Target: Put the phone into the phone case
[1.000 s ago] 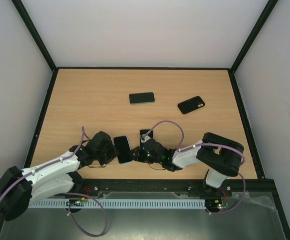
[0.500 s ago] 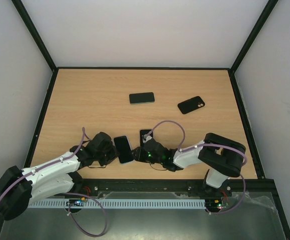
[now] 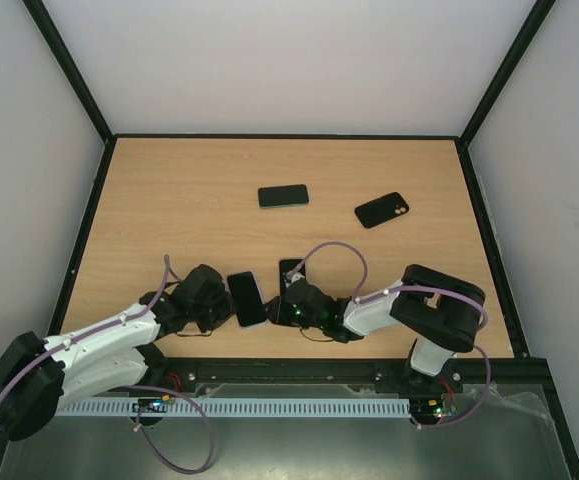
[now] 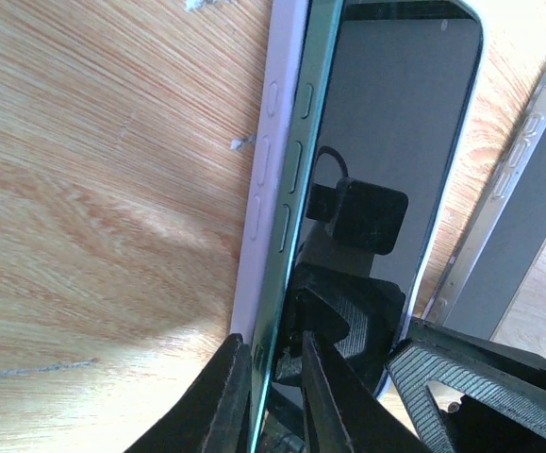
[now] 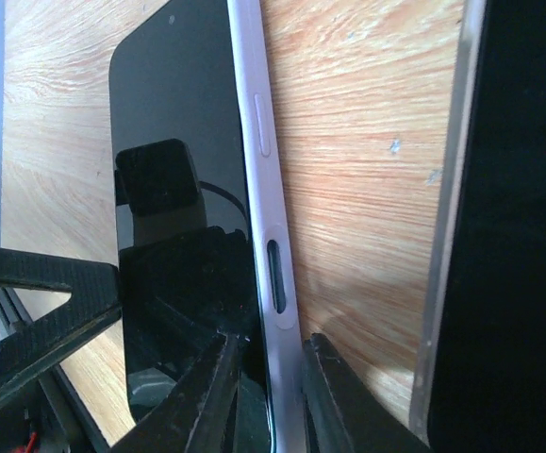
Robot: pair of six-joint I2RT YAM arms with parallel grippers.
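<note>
The green edge of the phone stands above the lilac case and is all my left gripper pinches, so it should open and grip the case's side (image 4: 254, 226) and phone together.
A phone with a dark screen (image 3: 246, 297) lies in a lilac phone case (image 4: 274, 142) on the table between my two grippers. In the left wrist view the phone's green edge (image 4: 303, 142) stands raised above the case's side. My left gripper (image 3: 216, 300) is shut on that edge of the phone (image 4: 274, 392). My right gripper (image 3: 281, 310) is shut on the case's opposite lilac edge (image 5: 271, 264), with the phone's screen (image 5: 173, 104) just inside it. The right gripper's finger (image 4: 485, 387) shows in the left wrist view.
A second dark phone in a clear case (image 3: 291, 271) lies right beside the right gripper, and shows in the right wrist view (image 5: 522, 236). Another phone (image 3: 283, 195) and a black case (image 3: 382, 209) lie farther back. Black frame rails border the table.
The phone between the grippers has turned very slightly. Both arms stay almost where they were, still gripping.
</note>
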